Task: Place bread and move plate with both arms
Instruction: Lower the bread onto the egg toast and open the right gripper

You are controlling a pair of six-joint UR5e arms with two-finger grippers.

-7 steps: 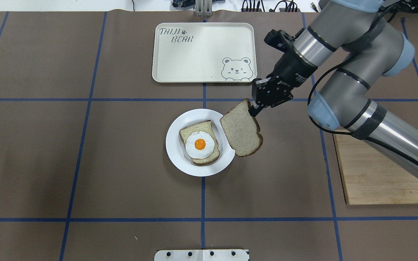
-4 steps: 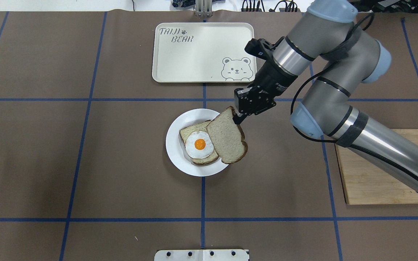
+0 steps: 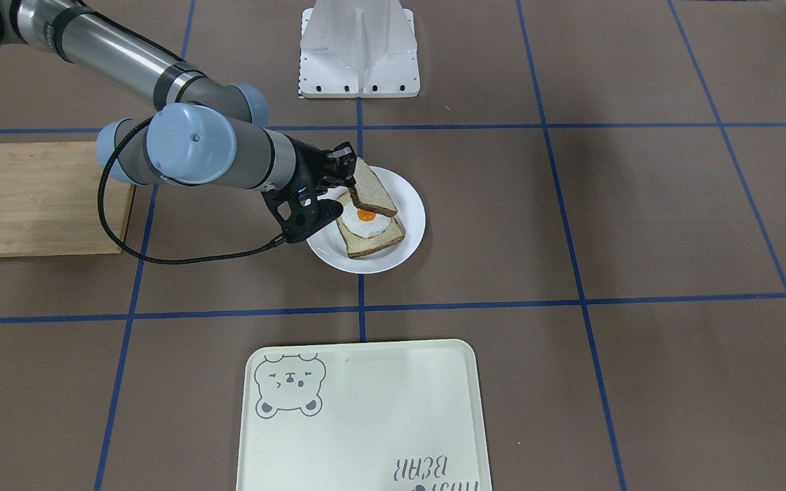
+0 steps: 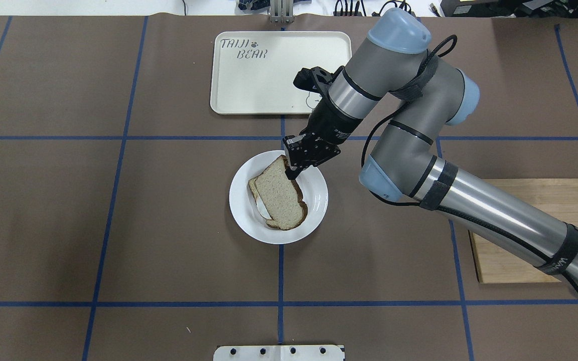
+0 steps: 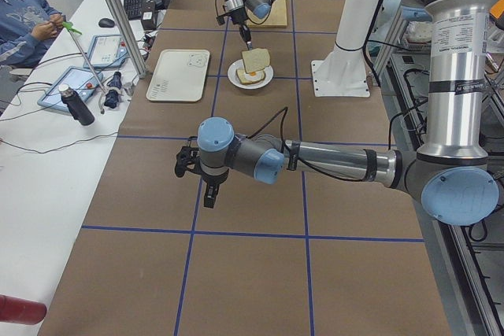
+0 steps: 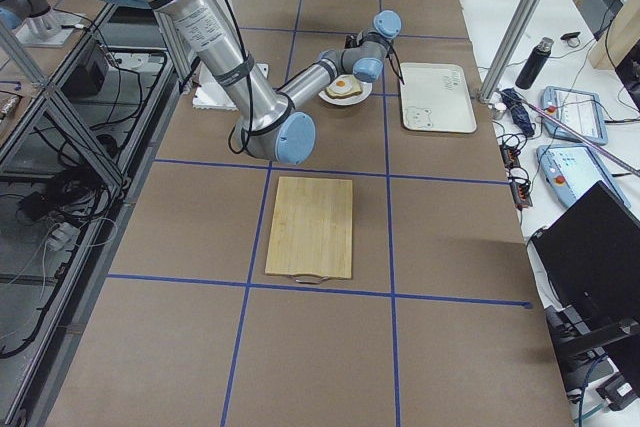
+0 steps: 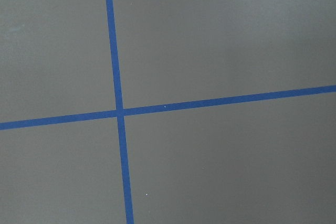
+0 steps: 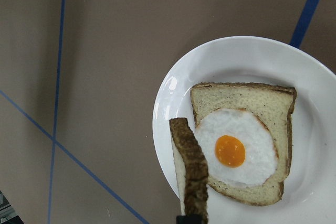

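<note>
My right gripper has the plain bread. It will let go of it on top of the egg-topped slice (image 3: 359, 215) (image 8: 240, 152), covering that slice's yolk.
My right gripper (image 4: 289, 173) is shut on a corner of the plain bread (image 4: 279, 193) and holds it tilted over the white plate (image 4: 315, 201). The bread covers most of the egg-topped slice (image 3: 369, 228) that lies on the plate (image 3: 412, 204). In the right wrist view the bread's dark crust (image 8: 192, 174) shows edge-on beside the egg slice (image 8: 236, 148) on the plate (image 8: 173, 90). My left gripper (image 5: 209, 197) hangs over bare table far from the plate; I cannot tell whether it is open or shut. The left wrist view shows only table and blue tape.
The cream bear tray (image 4: 249, 75) lies just beyond the plate. A wooden cutting board (image 4: 520, 240) lies to the right under my right arm. A white mounting plate (image 4: 279, 352) sits at the near table edge.
My right arm has swung left with the bread, from beside the plate's right rim to over the egg slice, which is now mostly covered in the overhead view.
</note>
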